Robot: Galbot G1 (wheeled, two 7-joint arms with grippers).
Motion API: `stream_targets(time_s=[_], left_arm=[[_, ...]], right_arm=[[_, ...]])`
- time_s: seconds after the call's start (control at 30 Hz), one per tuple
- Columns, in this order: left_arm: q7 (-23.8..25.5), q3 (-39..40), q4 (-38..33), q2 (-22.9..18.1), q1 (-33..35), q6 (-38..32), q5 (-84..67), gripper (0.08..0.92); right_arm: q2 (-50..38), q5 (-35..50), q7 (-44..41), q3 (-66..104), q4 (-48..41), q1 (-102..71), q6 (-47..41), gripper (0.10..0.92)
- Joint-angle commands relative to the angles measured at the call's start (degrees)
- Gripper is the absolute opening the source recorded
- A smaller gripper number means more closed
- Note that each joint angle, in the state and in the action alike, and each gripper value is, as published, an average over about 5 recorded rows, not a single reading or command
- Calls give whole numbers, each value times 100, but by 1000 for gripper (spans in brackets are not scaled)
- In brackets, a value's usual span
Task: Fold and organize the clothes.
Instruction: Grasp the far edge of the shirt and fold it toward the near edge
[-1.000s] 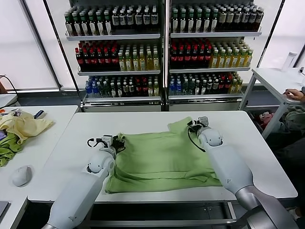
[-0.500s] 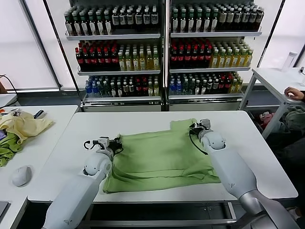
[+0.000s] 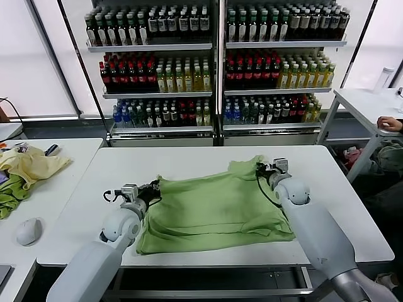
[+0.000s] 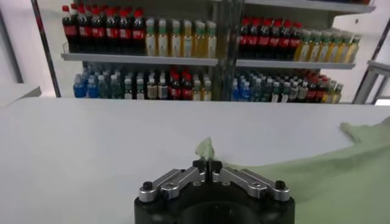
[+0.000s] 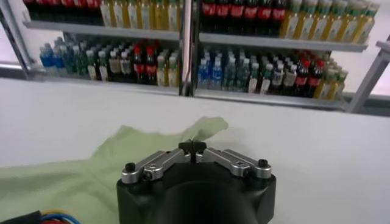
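Observation:
Next, I let go of the shirt's upper edge with my left gripper on the creased piece of cloth (image 3: 152, 225) just above the shirt's near corner.
The light green shirt (image 3: 214, 207) lies spread on the white table (image 3: 75, 189), its plain side up; no collar or print shows. My left gripper (image 3: 153, 187) is shut on the shirt's left upper edge; a tuft of green cloth (image 4: 205, 148) sticks up between its closed jaws (image 4: 208, 165). My right gripper (image 3: 261, 167) is shut on the shirt's right upper edge near the sleeve (image 3: 242, 165); in the right wrist view the jaws (image 5: 193, 147) pinch the cloth (image 5: 146, 143).
A drinks cooler (image 3: 217, 69) full of bottles stands behind the table. A side table at left holds a pale yellow garment (image 3: 31, 167), a darker green cloth (image 3: 7, 200) and a mouse (image 3: 28, 231). Another table (image 3: 365, 107) and a person's arm (image 3: 390, 124) are at right.
Both grippers have moved outward, left one to the left and right one to the right, and up, lifting the shirt's upper edge off the table.

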Motion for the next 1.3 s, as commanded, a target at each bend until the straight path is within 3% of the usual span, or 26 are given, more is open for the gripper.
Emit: stream_targets(time_s=[0.03, 0.4, 0.8, 1.3], left_arm=[[18, -159, -865, 171, 500, -106, -129, 100], [102, -482, -1722, 501, 1343, -65, -258, 100], [200, -633, -1932, 563, 1925, -46, -77, 100], [294, -519, -1740, 573, 2136, -35, 1028, 100]], right_arm=[[-286, 72, 9, 344, 1061, -630, 68, 112], [-788, 107, 33, 1054, 2624, -1938, 42, 112], [-770, 29, 54, 1991, 3634, -3587, 40, 112], [-402, -433, 223, 1882, 3239, -3830, -128, 125]])
